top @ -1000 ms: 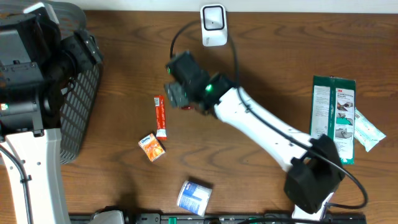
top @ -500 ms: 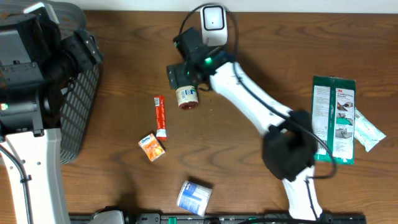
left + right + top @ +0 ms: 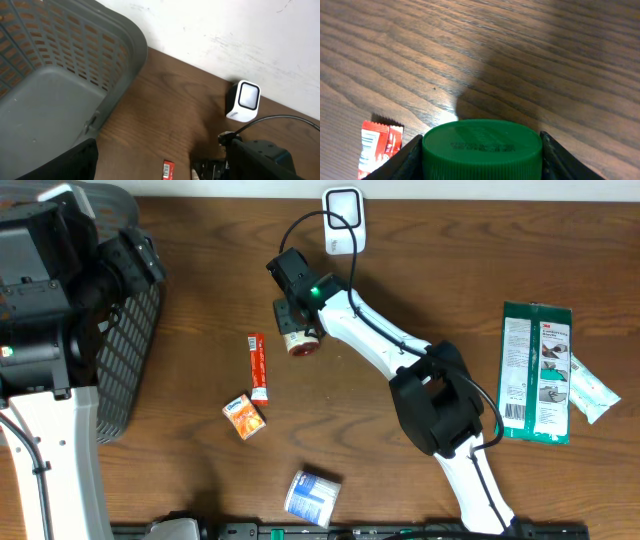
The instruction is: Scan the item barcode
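I will use my right gripper to set the jar down on the bare wood [image 3: 299,362] next to the lower half of the red packet.
A small jar [image 3: 302,341] with a green lid [image 3: 482,142] is held tilted above the wooden table, in front of the white scanner [image 3: 343,220]. My right gripper [image 3: 296,323] reaches over it from the scanner side. Its two dark fingers [image 3: 407,160] press against both sides of the lid, so it is shut on the jar. The jar's label and any barcode are hidden in the wrist view. My left gripper [image 3: 140,265] hangs open over the grey basket's edge with nothing between its fingers [image 3: 75,162]. The left wrist view shows the scanner [image 3: 243,101] at the back wall.
A grey basket [image 3: 130,350] stands at the left. A red packet [image 3: 258,367] lies left of the jar, a small orange box [image 3: 244,417] below it, and a blue-white pack [image 3: 312,497] near the front edge. Green packages [image 3: 537,370] lie at the right.
The right arm folded in toward the scanner. Its jaws stood open beside the jar half a second ago and have now closed on the lid. The left arm has not moved.
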`<state>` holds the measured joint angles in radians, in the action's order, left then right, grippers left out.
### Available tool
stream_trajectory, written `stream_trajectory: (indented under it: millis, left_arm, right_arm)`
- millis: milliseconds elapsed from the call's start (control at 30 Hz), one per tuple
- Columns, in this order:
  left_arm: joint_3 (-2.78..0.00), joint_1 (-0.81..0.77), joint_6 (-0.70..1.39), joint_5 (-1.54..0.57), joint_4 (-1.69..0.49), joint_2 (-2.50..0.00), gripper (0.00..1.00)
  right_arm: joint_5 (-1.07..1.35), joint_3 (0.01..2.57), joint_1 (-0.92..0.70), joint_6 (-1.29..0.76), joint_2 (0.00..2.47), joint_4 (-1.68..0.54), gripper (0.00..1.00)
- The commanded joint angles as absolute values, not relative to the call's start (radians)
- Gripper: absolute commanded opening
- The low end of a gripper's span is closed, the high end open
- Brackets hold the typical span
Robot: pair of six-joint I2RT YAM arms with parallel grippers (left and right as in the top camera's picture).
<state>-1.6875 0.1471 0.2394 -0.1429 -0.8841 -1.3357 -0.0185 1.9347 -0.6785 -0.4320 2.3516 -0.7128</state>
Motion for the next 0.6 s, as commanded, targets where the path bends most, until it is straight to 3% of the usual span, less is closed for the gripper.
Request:
stream_trajectory:
  millis: [0,333,567]
  left_arm:
    - [-1.690,0.150,0.242,-0.138,-0.883,-1.341,0.83]
    - [-1.690,0.150,0.242,-0.138,-0.883,-1.341,0.83]
    - [-1.690,0.150,0.242,-0.138,-0.883,-1.341,0.83]
  right_arm:
    - [-0.036,1.938,-0.677,-0.432,2.299,-0.734,0.42]
    - [-0.009,1.937,-0.685,-0.364,2.059,-0.808,0.43]
    - [-0.043,1.925,-0.725,-0.414,2.009,-0.873,0.36]
